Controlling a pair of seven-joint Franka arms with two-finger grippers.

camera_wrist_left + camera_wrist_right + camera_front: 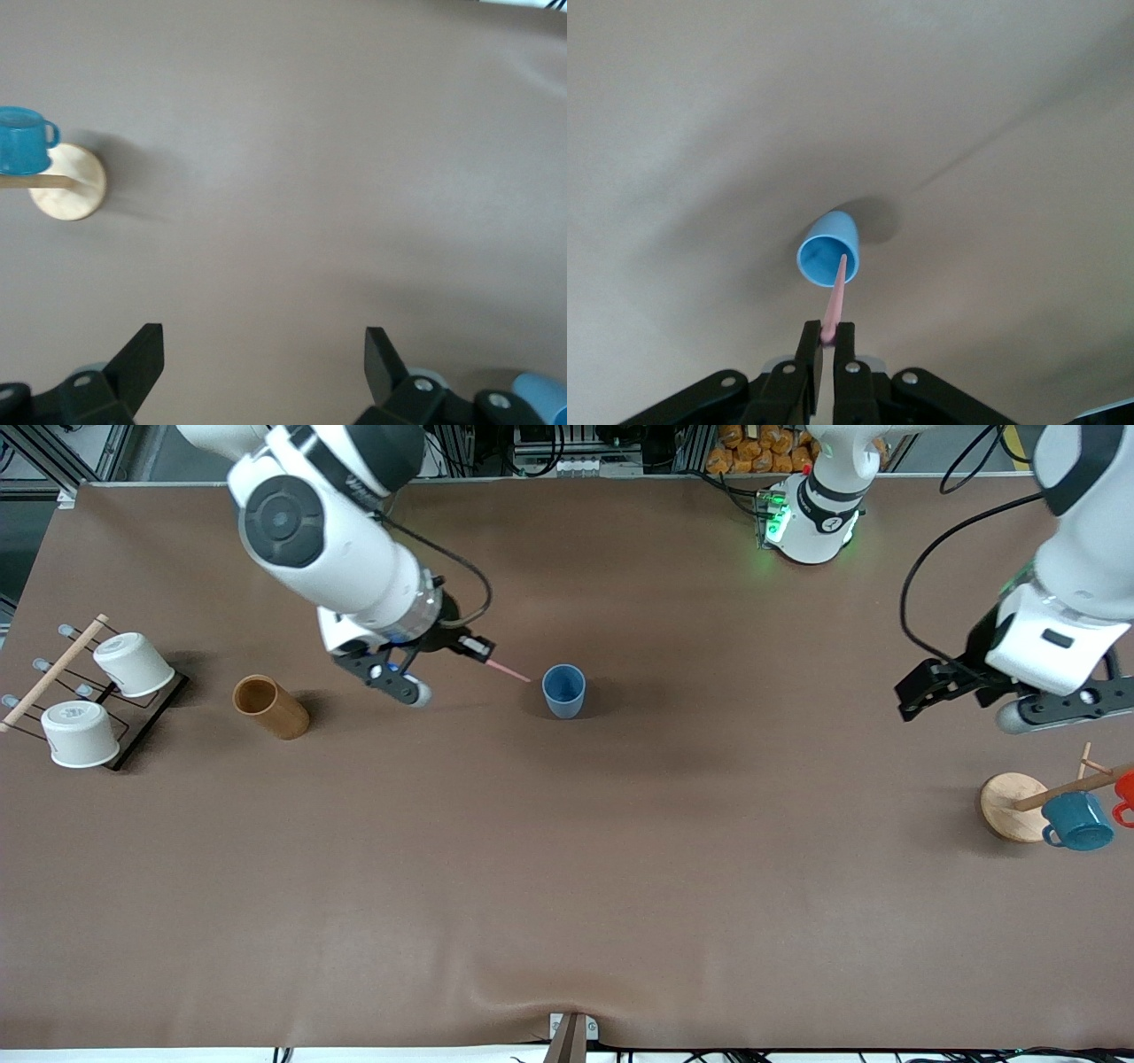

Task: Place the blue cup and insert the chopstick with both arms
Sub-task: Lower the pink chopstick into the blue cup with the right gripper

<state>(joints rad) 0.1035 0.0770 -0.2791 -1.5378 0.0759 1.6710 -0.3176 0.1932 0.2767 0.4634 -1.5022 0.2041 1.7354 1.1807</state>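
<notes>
Once the robot's right gripper lets go, the pale pink chopstick will rest inside the blue cup, leaning on its rim [552, 692] [826, 264].
The blue cup [563, 690] stands upright on the brown table near its middle, mouth up. My right gripper [483, 652] is above the table beside the cup, toward the right arm's end, shut on the pale pink chopstick [509, 672]. The stick points at the cup, and its tip is close to the rim. In the right wrist view the chopstick [836, 297] runs from my right gripper [829, 335] to the mouth of the cup [828, 249]. My left gripper [921, 691] waits open and empty over the left arm's end of the table, its fingers [142, 354] wide apart.
A brown wooden cup [270, 707] stands upright toward the right arm's end. Past it is a rack [146, 717] with two white cups. A mug tree with a round wooden base [1005, 806] holds a teal mug [1076, 821] and a red one [1125, 790], below my left gripper.
</notes>
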